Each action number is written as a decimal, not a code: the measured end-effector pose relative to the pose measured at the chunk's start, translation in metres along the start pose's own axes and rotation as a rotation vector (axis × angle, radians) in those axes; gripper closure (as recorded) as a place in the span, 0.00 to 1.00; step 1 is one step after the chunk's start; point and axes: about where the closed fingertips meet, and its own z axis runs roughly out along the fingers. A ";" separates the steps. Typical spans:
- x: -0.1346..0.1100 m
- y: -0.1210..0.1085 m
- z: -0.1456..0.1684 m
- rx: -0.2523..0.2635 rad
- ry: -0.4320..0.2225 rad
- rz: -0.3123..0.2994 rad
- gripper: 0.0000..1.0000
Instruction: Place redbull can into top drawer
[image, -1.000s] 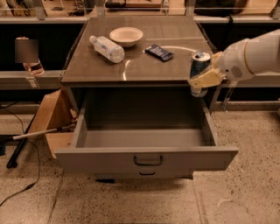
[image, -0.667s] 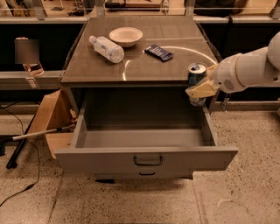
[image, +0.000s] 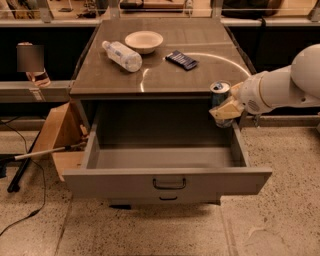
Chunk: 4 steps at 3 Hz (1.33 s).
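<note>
Next, my gripper lets go of the redbull can on the top drawer's bottom, close to the side (image: 216, 162) that is nearest my arm.
The redbull can (image: 219, 95), blue and silver with a silver top, is upright and held in my gripper (image: 223, 109), which is shut on it. The can hangs over the back right corner of the open top drawer (image: 167, 182), just in front of the cabinet top's right front edge. The drawer is pulled far out, grey, with a dark bar handle on its front panel, and its inside holds nothing. My white arm (image: 285, 87) reaches in from the right.
On the cabinet top (image: 165, 70) lie a clear plastic water bottle (image: 122, 55), a cream bowl (image: 144, 41) and a dark blue packet (image: 181, 60). A cardboard box (image: 60, 137) and a stick stand left of the drawer. A smaller handle (image: 168, 198) shows below.
My gripper has carried the can down, from beside the cabinet top's right edge to over the drawer's back right corner.
</note>
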 end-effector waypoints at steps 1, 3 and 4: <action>0.019 0.013 0.012 -0.021 -0.018 0.046 1.00; 0.076 0.030 0.048 -0.109 -0.082 0.265 1.00; 0.099 0.034 0.067 -0.136 -0.091 0.346 1.00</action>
